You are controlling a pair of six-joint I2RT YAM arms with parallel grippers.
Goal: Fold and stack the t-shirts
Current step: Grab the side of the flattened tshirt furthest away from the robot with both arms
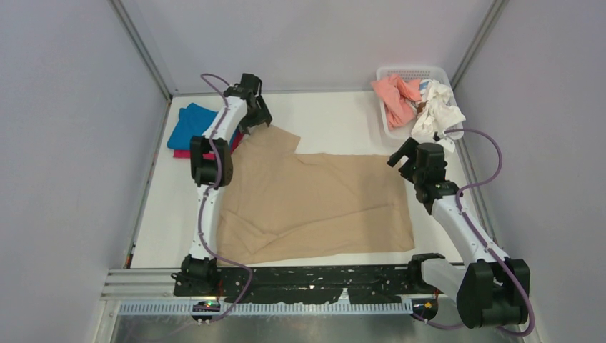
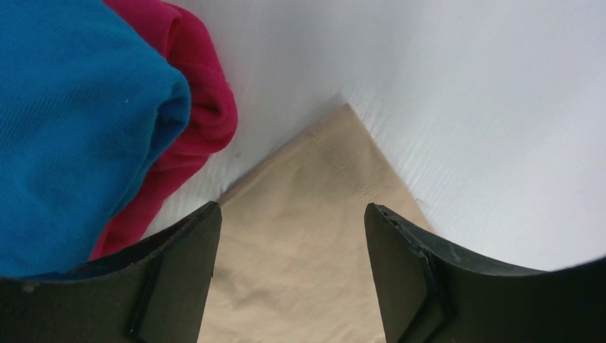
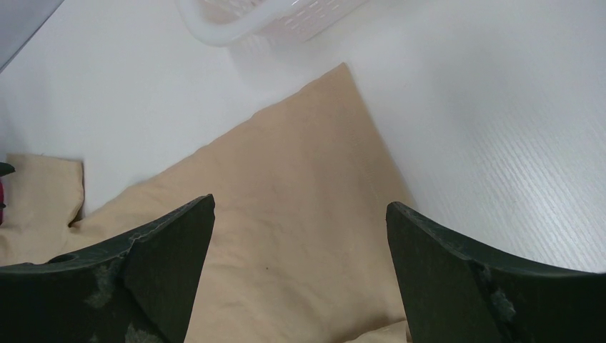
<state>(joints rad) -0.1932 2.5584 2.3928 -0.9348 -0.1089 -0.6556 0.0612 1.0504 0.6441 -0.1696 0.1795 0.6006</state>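
Observation:
One finger of my left gripper reaches over the magenta-pink t-shirt. Next, I lift clear, turn, and pinch the tan t-shirt's sleeve corner (image 2: 344, 118).
The tan t-shirt (image 1: 314, 204) lies spread flat across the middle of the table. My left gripper (image 1: 256, 120) hovers over its far left sleeve corner (image 2: 336, 153), jaws apart with only cloth showing between them. My right gripper (image 1: 401, 158) stands open over the shirt's far right corner (image 3: 336, 93), nothing in it. A folded bright blue t-shirt (image 1: 187, 125) rests on a magenta-pink one (image 1: 187, 153) at the far left; both fill the left of the left wrist view, blue (image 2: 71, 128) over pink (image 2: 196, 93). Salmon-pink (image 1: 395, 96) and white (image 1: 437, 111) t-shirts lie crumpled in the basket.
A white mesh basket (image 1: 414, 71) stands at the far right corner, its rim (image 3: 236, 28) at the top of the right wrist view. Grey walls enclose the table on the left, back and right. Bare white tabletop (image 1: 336, 121) lies beyond the tan shirt.

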